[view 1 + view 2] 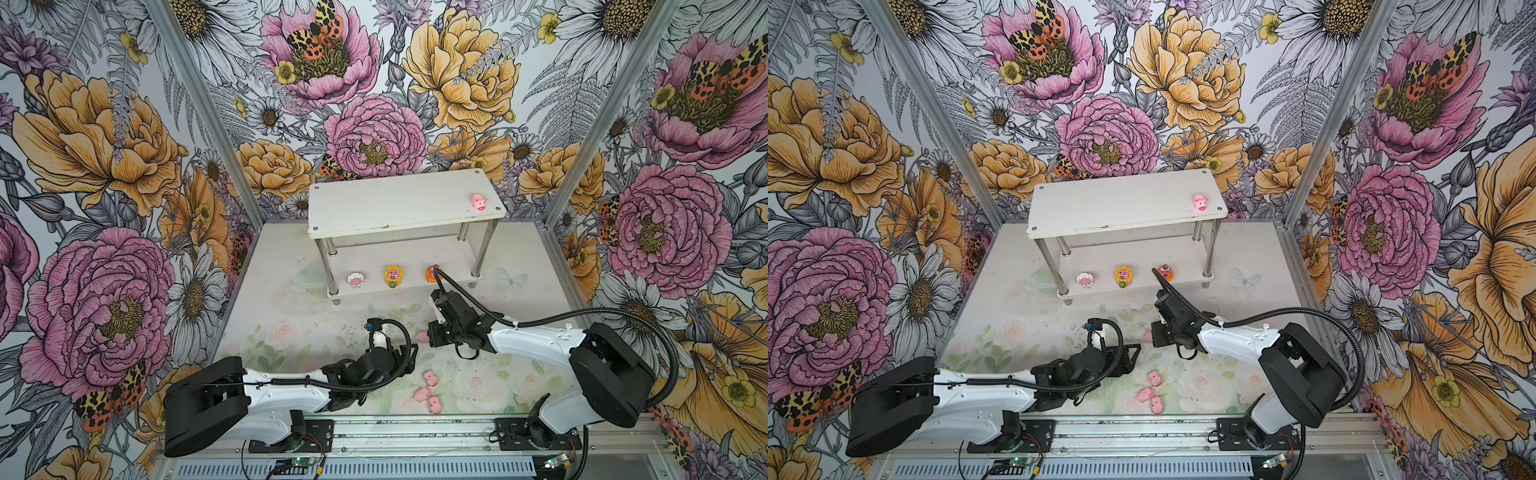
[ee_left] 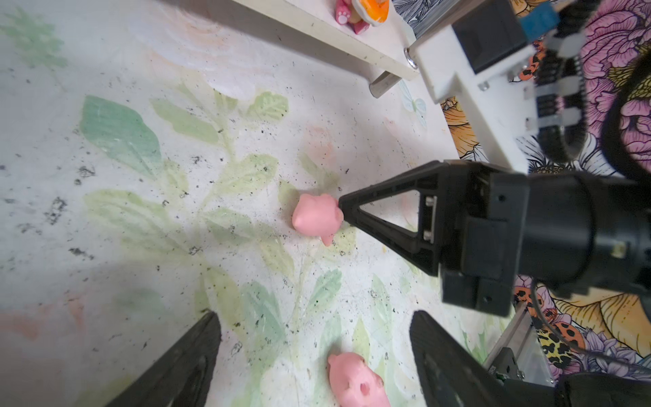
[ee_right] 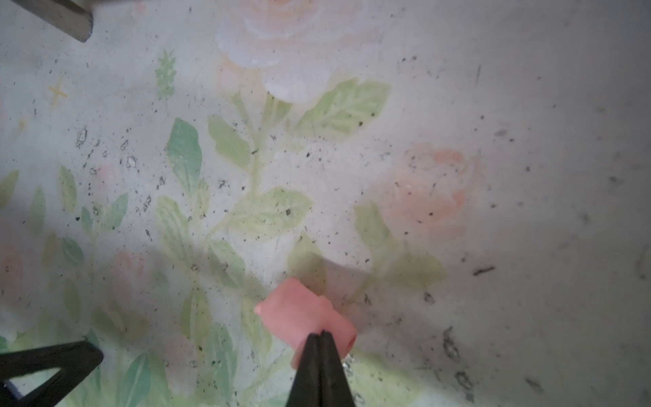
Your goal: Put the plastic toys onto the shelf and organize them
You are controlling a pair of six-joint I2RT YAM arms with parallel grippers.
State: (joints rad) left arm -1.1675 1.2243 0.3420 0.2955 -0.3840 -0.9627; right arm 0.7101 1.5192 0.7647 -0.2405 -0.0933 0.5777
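The shut fingers of my right gripper only press on the pink pig's side, so next I open them and pinch the pig's near end [image 3: 343,339] before I lift.
The white two-tier shelf [image 1: 395,208] [image 1: 1113,208] stands at the back. One pink pig [image 1: 478,202] sits on its top right corner. On the lower tier stand the white-hooded figure [image 1: 355,279], the sunflower figure [image 1: 393,276] and the orange figure [image 1: 432,274]. My right gripper [image 3: 321,336] is shut, its tips pressed against a pink pig [image 3: 303,313] [image 2: 317,218] on the mat. My left gripper [image 2: 315,319] hangs open just left of it, with another pig [image 2: 355,380] lying below its spread fingers. Three pigs [image 1: 430,392] cluster near the front.
The floral mat [image 1: 291,340] covers the table, with patterned walls on three sides. A metal rail [image 1: 415,432] with both arm bases runs along the front edge. The shelf's metal legs [image 1: 330,270] stand on the mat behind the grippers.
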